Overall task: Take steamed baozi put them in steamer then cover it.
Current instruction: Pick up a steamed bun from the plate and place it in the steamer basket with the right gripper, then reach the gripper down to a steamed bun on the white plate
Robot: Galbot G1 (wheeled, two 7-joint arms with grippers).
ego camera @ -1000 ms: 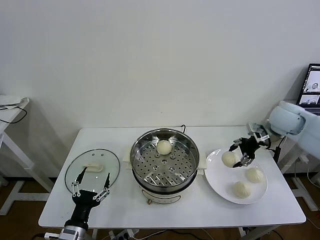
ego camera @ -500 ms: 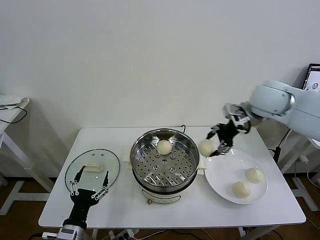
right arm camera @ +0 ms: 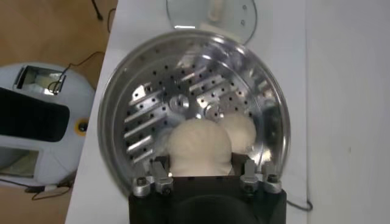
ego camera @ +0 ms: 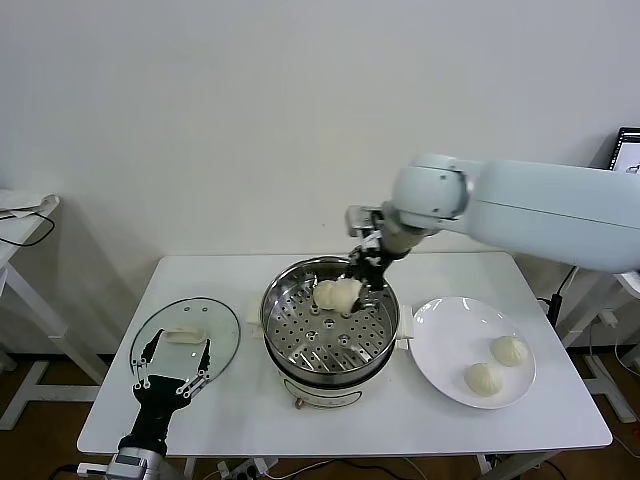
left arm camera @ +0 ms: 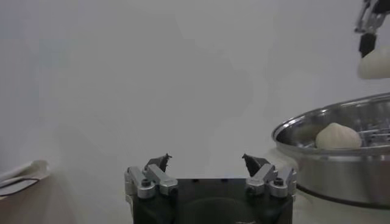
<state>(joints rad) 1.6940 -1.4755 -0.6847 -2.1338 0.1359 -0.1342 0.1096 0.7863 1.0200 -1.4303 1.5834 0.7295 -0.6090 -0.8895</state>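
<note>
My right gripper should put the baozi down on the steamer's tray [ego camera: 296, 320] [right arm camera: 202, 78] near the glass cover. It is held over the steamer's far side now.
My right gripper [ego camera: 362, 280] is shut on a baozi [ego camera: 349, 294] and holds it over the far side of the steamer [ego camera: 300, 345], right beside a second baozi [ego camera: 325, 293] that lies on the perforated tray. In the right wrist view the held baozi [right arm camera: 198, 146] sits between the fingers, with the other baozi [right arm camera: 241, 129] behind it. Two more baozi [ego camera: 509, 350] [ego camera: 484, 378] lie on the white plate [ego camera: 445, 340]. The glass cover [ego camera: 185, 340] lies flat to the left of the steamer. My left gripper [ego camera: 170, 368] is open and empty just in front of the cover.
The white table [ego camera: 400, 420] ends close in front of the steamer and plate. A side table [ego camera: 20, 215] with a cable stands far left. A laptop screen [ego camera: 627, 150] shows at the far right. The left wrist view shows the steamer [left arm camera: 317, 161] and the held baozi [left arm camera: 375, 64].
My right gripper lifted a baozi off the plate and carried it left, to above the steamer's far side. The left gripper shifted slightly to the left.
</note>
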